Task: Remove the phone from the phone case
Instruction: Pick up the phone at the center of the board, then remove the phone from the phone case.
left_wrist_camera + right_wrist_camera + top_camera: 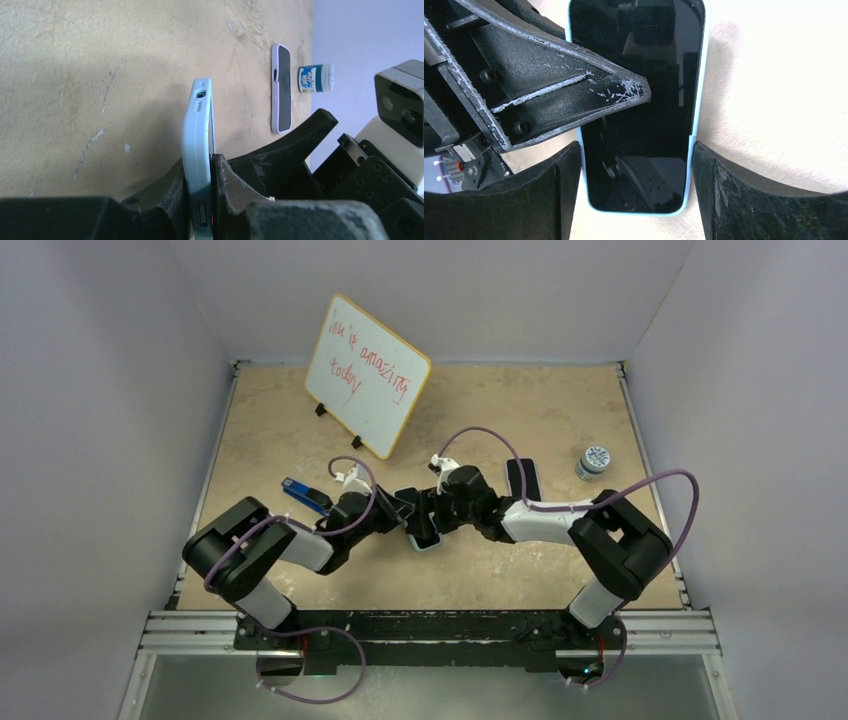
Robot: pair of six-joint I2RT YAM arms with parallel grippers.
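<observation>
Next, I raise the phone and take the case's lower end (638,213) with my right gripper, because my right gripper squeezes the case's long edges around the phone.
The phone, black screen in a light blue case (636,115), is held between both grippers at the table's middle (424,536). In the left wrist view the case (196,130) shows edge-on. My left gripper (200,162) is shut on it, one finger on the back and one finger (574,95) across the screen. My right gripper (636,155) is shut on the case's two long edges near its lower end, with its fingers (566,195) touching both sides. In the top view the left gripper (403,512) and the right gripper (432,522) meet there.
A second phone in a lilac case (522,480) lies right of the grippers and shows in the left wrist view (281,90). A white jar with a blue label (594,462) stands further right. A whiteboard (366,375) stands at the back. A blue object (305,496) lies left.
</observation>
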